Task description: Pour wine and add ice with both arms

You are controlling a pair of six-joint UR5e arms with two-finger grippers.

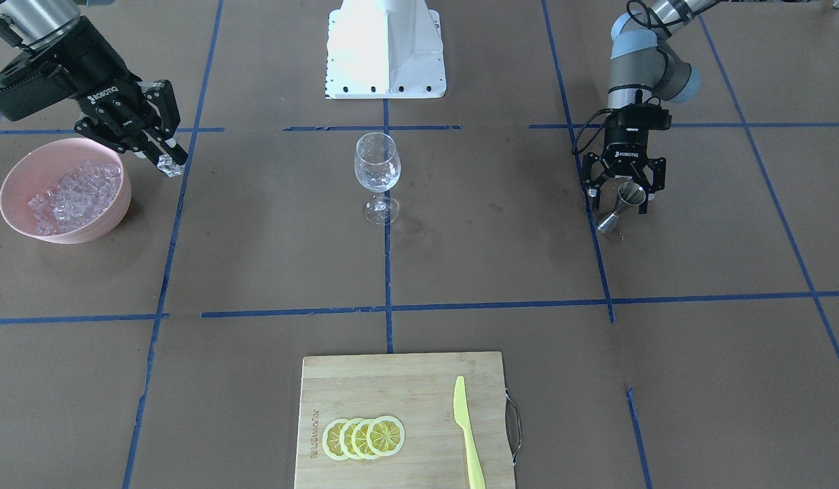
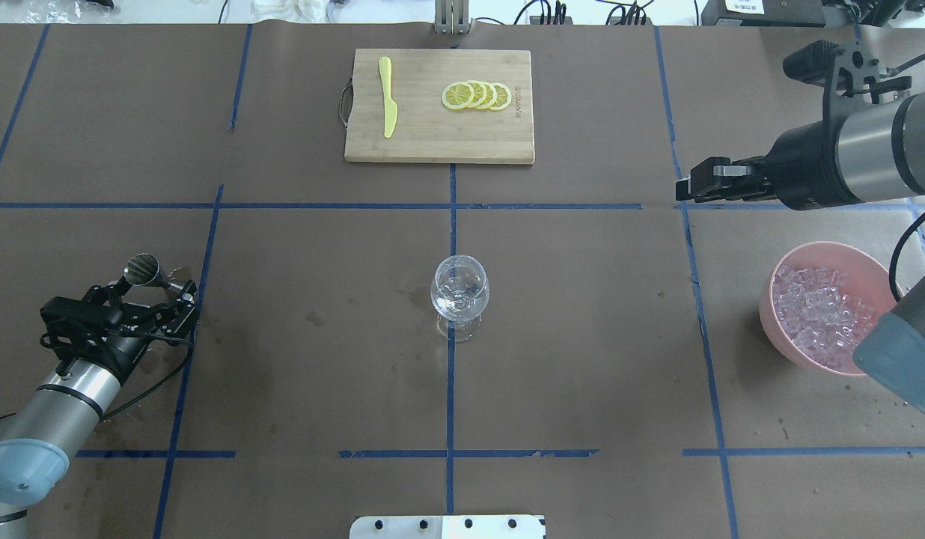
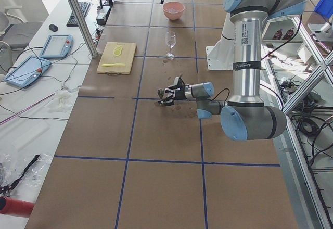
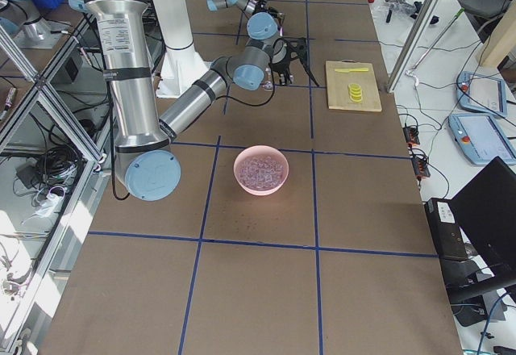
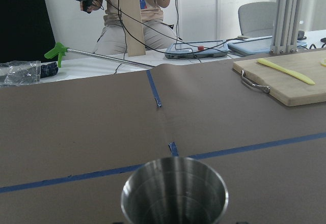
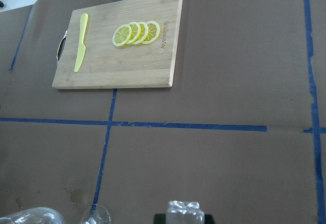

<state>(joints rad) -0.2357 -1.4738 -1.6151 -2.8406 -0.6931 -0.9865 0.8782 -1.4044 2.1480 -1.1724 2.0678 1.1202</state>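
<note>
My right gripper is going to let go of the ice cube inside the bowl of the clear wine glass (image 1: 378,174) (image 6: 44,217). The ice cube is now just beside the pink bowl.
A clear wine glass (image 1: 377,170) stands at the table's middle, also in the overhead view (image 2: 459,288). A pink bowl (image 1: 12,183) holds many ice cubes (image 1: 77,197). My right gripper (image 1: 168,163) hangs just beside the bowl on the glass's side, shut on one ice cube (image 6: 186,211). My left gripper (image 1: 623,197) is low at the table with its fingers spread on either side of a steel jigger (image 1: 626,204), whose cup shows at the bottom middle of the left wrist view (image 5: 174,193).
A wooden cutting board (image 1: 392,380) carries lemon slices (image 1: 364,437) and a yellow knife (image 1: 467,428) at the side far from the robot. The white robot base (image 1: 385,47) stands behind the glass. Blue tape lines cross the brown table.
</note>
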